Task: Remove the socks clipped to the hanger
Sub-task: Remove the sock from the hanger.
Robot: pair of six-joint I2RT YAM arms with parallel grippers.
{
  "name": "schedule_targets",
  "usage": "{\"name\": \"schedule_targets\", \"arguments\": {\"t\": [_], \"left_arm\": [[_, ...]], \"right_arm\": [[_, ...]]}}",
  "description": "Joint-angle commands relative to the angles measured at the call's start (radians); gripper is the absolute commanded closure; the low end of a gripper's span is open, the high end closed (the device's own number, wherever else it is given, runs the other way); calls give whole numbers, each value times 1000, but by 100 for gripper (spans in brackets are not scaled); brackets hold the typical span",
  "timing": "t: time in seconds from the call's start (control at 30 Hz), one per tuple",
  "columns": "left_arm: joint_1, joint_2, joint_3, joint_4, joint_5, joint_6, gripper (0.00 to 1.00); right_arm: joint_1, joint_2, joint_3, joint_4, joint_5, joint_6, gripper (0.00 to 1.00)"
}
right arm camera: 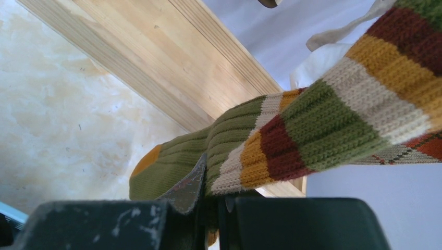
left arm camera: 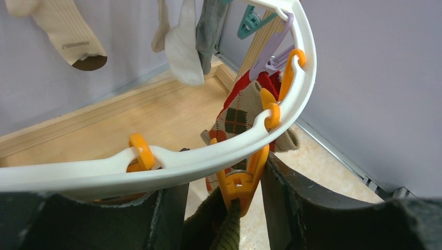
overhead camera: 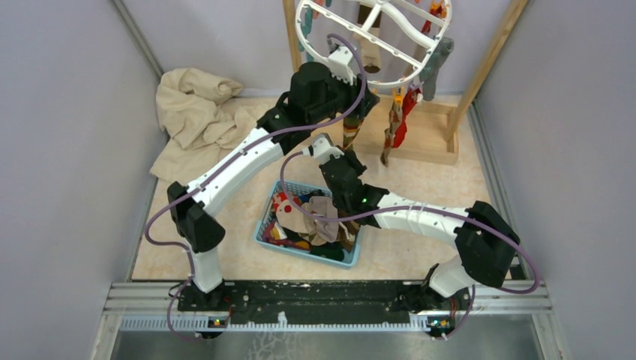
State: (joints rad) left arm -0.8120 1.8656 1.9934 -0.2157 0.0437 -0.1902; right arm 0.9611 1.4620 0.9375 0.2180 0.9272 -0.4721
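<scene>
Next, my right hand releases the green striped sock, still clipped to the hanger, on the loose socks in the blue basket [overhead camera: 324, 226], beside the grey sock.
The white hanger [overhead camera: 373, 36] hangs from the wooden rack with several socks clipped to it. In the left wrist view its ring [left arm camera: 156, 166] crosses in front of my left gripper [left arm camera: 224, 177]. The jaws stand open astride an orange clip [left arm camera: 242, 181]; the right finger [left arm camera: 284, 200] touches the clip and the left finger [left arm camera: 167, 213] stands apart. That clip pinches a green striped sock [left arm camera: 229, 232]. My right gripper [right arm camera: 213, 208] is shut on the same sock [right arm camera: 292, 125] lower down, near its toe. An argyle sock [left arm camera: 237, 120] and a red sock [left arm camera: 266, 83] hang behind.
A blue basket [overhead camera: 264, 225] holding loose socks sits on the floor under the right arm. A large beige cloth [overhead camera: 196, 112] lies at the back left. The wooden rack frame [overhead camera: 431, 146] stands behind. Cream [left arm camera: 68, 31], white [left arm camera: 185, 49] and grey [left arm camera: 208, 26] socks hang further round the ring.
</scene>
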Motion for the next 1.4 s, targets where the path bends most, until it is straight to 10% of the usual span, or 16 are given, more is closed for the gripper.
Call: {"name": "schedule_targets", "arguments": {"t": [0.0,0.43,0.67,0.83,1.37], "left_arm": [[-3,14,31,39,-11,-9,44],[-3,-9,29,41,-30,-11,58],[-3,-11,27,54,-62,-30,24],[-4,-9,31,59,-68,-38,22],[-4,9,61,65,-54,-38,64]], "right_arm": [[14,0,40,33,10,-2,100],[21,-16,18,29,16,9,100],[24,-16,18,27,17,9,100],[26,-16,16,26,18,12,100],[32,-22,3,25,22,16,100]]}}
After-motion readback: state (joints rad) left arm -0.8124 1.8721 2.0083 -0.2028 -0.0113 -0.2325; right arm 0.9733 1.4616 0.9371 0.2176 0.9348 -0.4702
